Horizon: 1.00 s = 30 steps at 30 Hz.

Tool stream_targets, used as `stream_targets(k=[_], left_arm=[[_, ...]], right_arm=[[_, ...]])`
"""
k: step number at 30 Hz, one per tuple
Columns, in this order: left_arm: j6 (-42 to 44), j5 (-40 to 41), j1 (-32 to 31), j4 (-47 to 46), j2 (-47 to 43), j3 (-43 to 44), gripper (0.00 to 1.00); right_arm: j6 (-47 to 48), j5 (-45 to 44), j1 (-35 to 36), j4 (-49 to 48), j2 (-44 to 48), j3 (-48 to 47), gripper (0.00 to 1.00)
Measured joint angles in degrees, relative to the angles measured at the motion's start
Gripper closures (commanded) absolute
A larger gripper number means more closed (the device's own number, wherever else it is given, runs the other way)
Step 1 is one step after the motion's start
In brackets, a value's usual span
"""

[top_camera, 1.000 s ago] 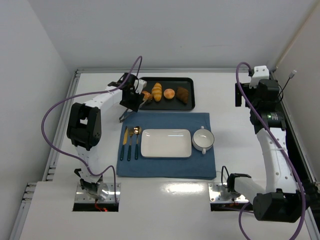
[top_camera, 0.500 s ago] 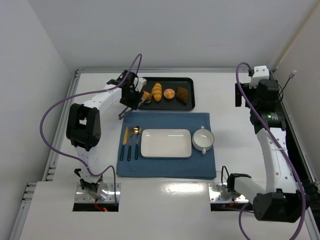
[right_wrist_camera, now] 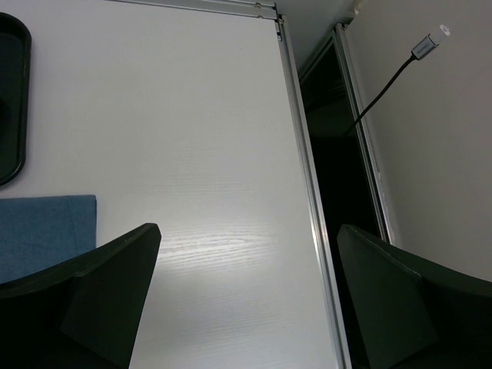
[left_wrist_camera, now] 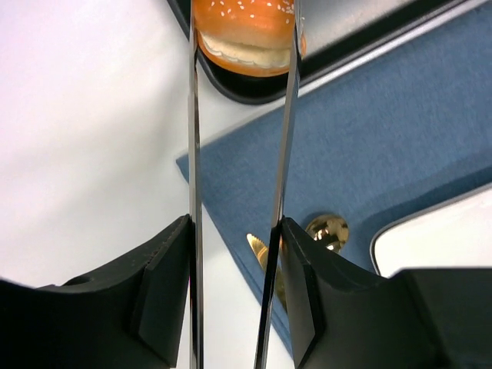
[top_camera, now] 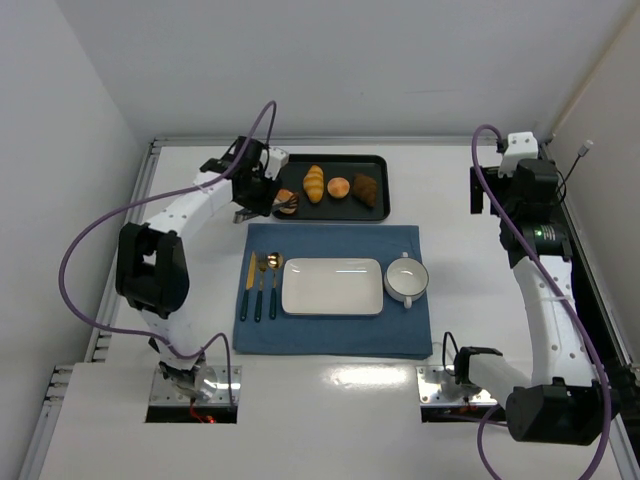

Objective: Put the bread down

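Note:
The robot's left gripper will release the bread near the middle of the white plate (top_camera: 327, 279) on the blue mat.
The bread (top_camera: 287, 200), a small golden-brown bun with a paler band, sits at the front left corner of the black tray (top_camera: 375, 165). In the left wrist view the bread (left_wrist_camera: 246, 34) lies between the tips of metal tongs (left_wrist_camera: 286, 154). My left gripper (top_camera: 252, 192) is shut on the tongs' two arms, and its jaws (left_wrist_camera: 234, 231) press them from both sides. I cannot tell whether the bread is lifted off the tray. My right gripper (top_camera: 480, 190) is open and empty at the far right, over bare table (right_wrist_camera: 247, 231).
The tray also holds a yellow ridged roll (top_camera: 314, 183), a round orange-pink bun (top_camera: 339, 187) and a dark brown piece (top_camera: 365, 190). A blue mat (top_camera: 330, 335) carries a white plate (top_camera: 332, 286), a white cup (top_camera: 406, 279) and cutlery (top_camera: 262, 285).
My left arm has swung left and back, and the tongs have turned flatter. The bread has shifted slightly toward the tray's front left corner. The right arm has not moved.

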<state>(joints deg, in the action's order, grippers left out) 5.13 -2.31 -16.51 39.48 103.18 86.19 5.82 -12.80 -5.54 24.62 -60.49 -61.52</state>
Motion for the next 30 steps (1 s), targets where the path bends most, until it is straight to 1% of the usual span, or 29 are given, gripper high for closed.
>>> stream_targets(k=[1, 3, 4, 5, 7, 9, 10, 14, 17, 20, 26, 30], left_arm=[[0.11, -0.04, 0.0, -0.26, -0.96, -0.92, 0.87], [0.37, -0.17, 0.0, -0.83, -2.69, -2.69, 0.87], [0.48, -0.22, 0.0, -1.07, -3.39, -3.41, 0.9], [0.59, -0.26, 0.0, -1.29, -4.02, -4.09, 0.9], [0.7, -0.31, 0.0, -1.86, -5.07, -5.16, 0.95], [0.83, -0.24, 0.0, -2.43, -6.1, -6.23, 0.96], [0.85, -0.28, 0.0, -2.71, -6.67, -6.75, 0.99], [1.36, -0.57, 0.0, -4.2, -10.29, -10.38, 0.99], [1.97, -1.11, 0.0, -5.55, -15.58, -14.88, 1.0], [2.49, -1.86, 0.0, -5.68, -20.24, -16.85, 1.0], [5.03, -6.75, 0.02, -5.38, -28.87, -19.58, 1.0], [7.67, -10.25, -0.48, -3.17, -33.05, -20.85, 1.0]], right_arm=[[0.0, 0.0, 0.0, 0.0, 0.0, 0.04, 0.0], [0.0, -0.02, 0.0, -0.13, 0.02, 0.24, 0.0], [0.0, -0.02, 0.0, -0.15, 0.0, 0.37, 0.0], [0.0, -0.02, 0.0, -0.17, 0.0, 0.61, 0.0], [0.0, -0.02, 0.0, -0.15, 0.0, 0.98, 0.0], [0.0, -0.04, 0.0, -0.17, 0.0, 1.38, 0.0], [0.02, -0.07, 0.0, -0.17, -0.02, 1.53, 0.0], [0.11, -0.22, 0.0, -0.35, -0.13, 1.88, 0.0], [0.26, -0.5, 0.0, -1.66, -0.39, 2.62, 0.0], [0.42, -0.68, 0.0, -1.99, -1.49, 2.84, 0.0], [1.36, -0.72, 0.0, -2.75, -3.04, 3.28, 0.0], [2.08, -1.25, 0.0, -3.1, -3.93, 3.52, 0.0]])
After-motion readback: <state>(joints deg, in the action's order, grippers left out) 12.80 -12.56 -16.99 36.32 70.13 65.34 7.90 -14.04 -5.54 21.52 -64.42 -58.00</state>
